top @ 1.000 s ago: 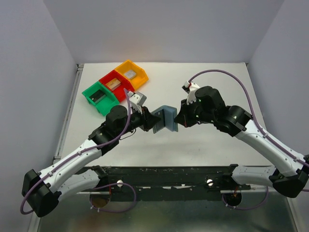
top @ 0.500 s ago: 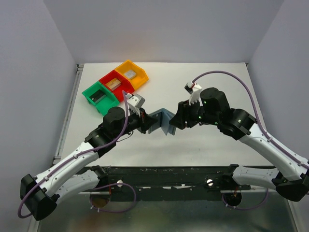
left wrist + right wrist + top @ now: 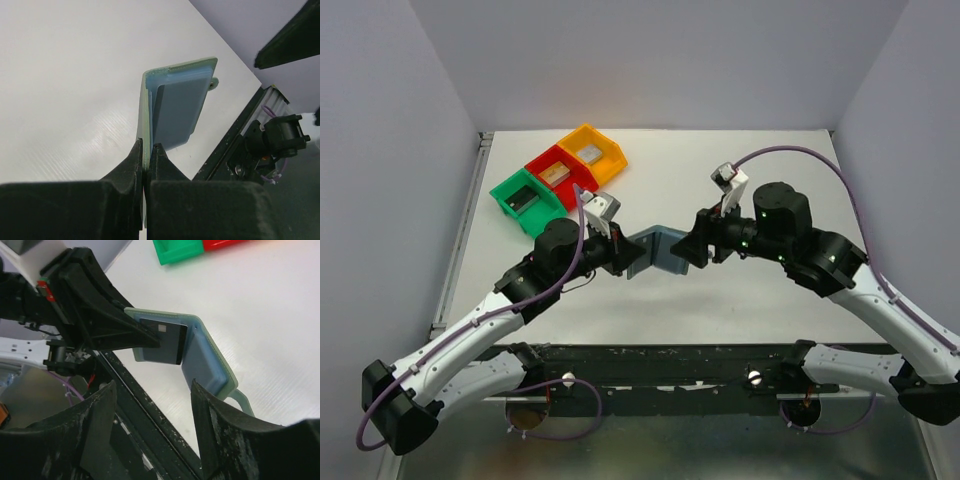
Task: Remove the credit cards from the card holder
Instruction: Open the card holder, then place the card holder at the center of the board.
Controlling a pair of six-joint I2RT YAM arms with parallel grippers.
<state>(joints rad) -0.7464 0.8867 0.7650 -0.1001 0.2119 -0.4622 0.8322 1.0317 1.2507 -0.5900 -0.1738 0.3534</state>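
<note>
My left gripper should release the card holder flat on the bare white table (image 3: 662,272) between my two grippers.
The card holder (image 3: 656,249) hangs half open in a V above the middle of the table, grey-green outside and pale blue inside. My left gripper (image 3: 620,256) is shut on the edge of its left panel (image 3: 146,120), seen from the left wrist view as my left gripper (image 3: 146,148) pinching the thin green edge. A dark credit card (image 3: 161,341) with a small pale square sits in that panel. My right gripper (image 3: 693,250) stands open just right of the holder's other panel (image 3: 206,362). Nothing is between the fingers of my right gripper (image 3: 152,386).
Green bin (image 3: 524,201), red bin (image 3: 554,173) and yellow bin (image 3: 592,152) stand in a row at the back left, with a black, a tan and a grey block in turn. A black rail (image 3: 670,361) runs along the near edge. Grey walls close in both sides.
My right gripper has opened, let go of the holder's right panel and drawn back to the right. My left gripper has shut on the left panel. The holder now spreads wider.
</note>
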